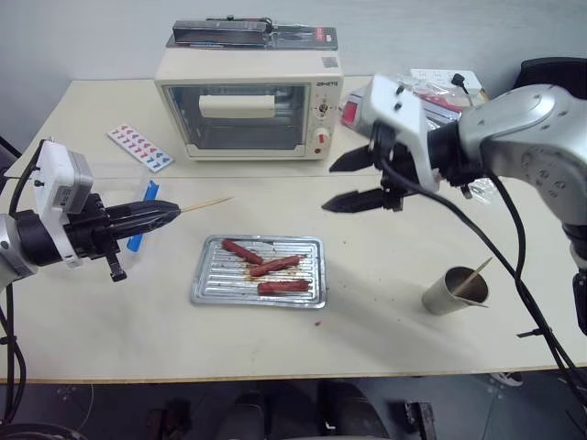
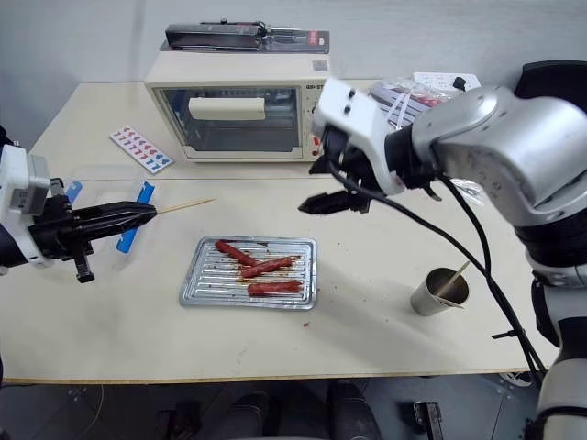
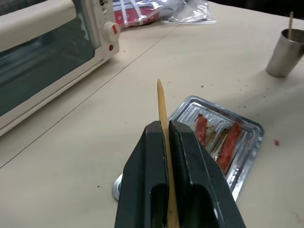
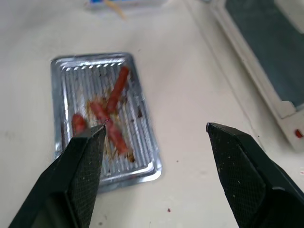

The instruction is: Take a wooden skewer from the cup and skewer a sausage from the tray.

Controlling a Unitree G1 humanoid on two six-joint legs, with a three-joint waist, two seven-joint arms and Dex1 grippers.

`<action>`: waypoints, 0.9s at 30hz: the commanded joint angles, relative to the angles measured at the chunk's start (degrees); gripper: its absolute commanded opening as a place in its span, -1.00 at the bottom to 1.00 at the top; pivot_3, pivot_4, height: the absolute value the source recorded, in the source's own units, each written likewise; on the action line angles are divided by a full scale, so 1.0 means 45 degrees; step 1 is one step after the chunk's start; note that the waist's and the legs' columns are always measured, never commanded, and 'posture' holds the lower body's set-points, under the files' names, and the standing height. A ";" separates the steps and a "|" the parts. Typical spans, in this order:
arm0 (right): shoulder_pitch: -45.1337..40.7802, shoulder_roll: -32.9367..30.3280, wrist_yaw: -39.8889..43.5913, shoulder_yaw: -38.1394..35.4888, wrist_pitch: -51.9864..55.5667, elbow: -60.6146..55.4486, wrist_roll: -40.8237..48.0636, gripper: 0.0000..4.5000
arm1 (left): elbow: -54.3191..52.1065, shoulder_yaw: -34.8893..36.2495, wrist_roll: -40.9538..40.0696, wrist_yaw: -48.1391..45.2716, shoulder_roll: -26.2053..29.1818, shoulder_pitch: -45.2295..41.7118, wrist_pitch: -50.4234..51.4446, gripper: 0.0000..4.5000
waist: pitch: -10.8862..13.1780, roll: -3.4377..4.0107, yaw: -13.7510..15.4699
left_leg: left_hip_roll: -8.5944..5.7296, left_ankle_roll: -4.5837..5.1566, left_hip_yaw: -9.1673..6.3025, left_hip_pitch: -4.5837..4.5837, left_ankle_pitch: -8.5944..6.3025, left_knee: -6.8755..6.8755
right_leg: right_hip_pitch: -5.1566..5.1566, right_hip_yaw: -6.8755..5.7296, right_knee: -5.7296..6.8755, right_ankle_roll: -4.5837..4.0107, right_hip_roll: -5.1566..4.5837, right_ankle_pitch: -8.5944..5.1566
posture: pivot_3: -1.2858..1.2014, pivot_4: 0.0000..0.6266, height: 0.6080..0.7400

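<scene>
The front sausage on the silver tray is next for my right gripper, which should go there and close on the sausage's end (image 1: 298, 286) nearest the cup.
My left gripper (image 1: 170, 213) is at the left above the table, shut on a wooden skewer (image 1: 206, 204) whose point aims right, toward the table's middle. In the left wrist view the skewer (image 3: 161, 102) sticks out between the closed fingers (image 3: 190, 156). The silver tray (image 1: 213, 275) lies at centre front with three sausages, one at the back left (image 1: 241, 250), one in the middle (image 1: 275, 266) and one at the front (image 1: 282, 287). My right gripper (image 1: 330, 188) hangs open and empty above the table, behind and to the right of the tray. The cup (image 1: 454, 291) stands front right with a skewer inside.
A cream toaster oven (image 1: 248, 105) stands at the back centre with a black tool on top. A card with coloured shapes (image 1: 139, 147) lies at back left and a blue clip (image 1: 138, 236) under my left gripper. Plastic-wrapped packets (image 1: 440, 96) lie at back right.
</scene>
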 commanded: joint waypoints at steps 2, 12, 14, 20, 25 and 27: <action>0.0978 0.0044 0.0717 0.0122 -0.0450 -0.1288 -0.1011 0.29 | -0.0501 0.0506 -0.0451 -0.0485 0.0420 0.0271 0.0018 -1.00 | 0.0000 0.0000 -0.0011 | 0.0001 0.0000 -0.0002 0.0000 0.0000 -0.0001 | -0.0002 -0.0002 0.0002 0.0000 0.0000 0.0000 | 0.03 -0.52 1.00; 0.2726 0.2063 0.0073 0.1025 -0.0870 -0.1679 -0.3244 -0.13 | -0.0362 0.0282 -0.0345 -0.1247 0.0901 0.0622 -0.0226 -1.00 | 0.0000 0.0001 -0.0032 | 0.0000 -0.0005 0.0004 0.0006 0.0003 0.0003 | -0.0006 0.0004 0.0014 -0.0001 0.0003 0.0000 | 0.03 -0.52 1.00; 0.2881 0.2561 -0.0126 0.1312 -0.1053 -0.1456 -0.3767 -0.13 | -0.0259 0.0139 -0.0213 -0.1511 0.1044 0.0648 -0.0392 -1.00 | 0.0000 0.0000 -0.0034 | -0.0003 -0.0005 0.0003 0.0006 0.0003 0.0003 | -0.0006 0.0003 0.0018 -0.0001 0.0002 0.0000 | 0.03 -0.52 1.00; 0.3472 0.3648 -0.0260 0.2189 -0.1948 -0.0952 -0.5144 -0.13 | -0.0051 -0.0069 0.0144 -0.2453 0.1556 0.0868 -0.0867 -1.00 | -0.0003 -0.0004 -0.0045 | -0.0004 -0.0006 0.0002 0.0008 0.0004 0.0006 | -0.0006 -0.0001 0.0020 -0.0001 0.0002 -0.0001 | 0.03 -0.52 1.00; 0.3989 0.4301 -0.0177 0.2553 -0.2602 -0.0554 -0.5969 -0.13 | 0.0187 -0.0180 0.0353 -0.2810 0.1735 0.0821 -0.1130 -1.00 | -0.0003 -0.0003 -0.0057 | -0.0006 -0.0006 0.0003 0.0009 0.0004 0.0006 | -0.0006 -0.0003 0.0024 -0.0001 0.0003 -0.0001 | 0.03 -0.52 1.00; 0.4110 0.4538 -0.0144 0.2623 -0.2780 -0.0359 -0.6227 -0.13 | 0.0297 -0.0285 0.0426 -0.2826 0.1731 0.0714 -0.1209 -1.00 | -0.0003 -0.0004 -0.0067 | -0.0006 -0.0007 0.0004 0.0010 0.0005 0.0006 | -0.0007 -0.0002 0.0027 -0.0001 0.0004 -0.0001 | 0.03 -0.52 1.00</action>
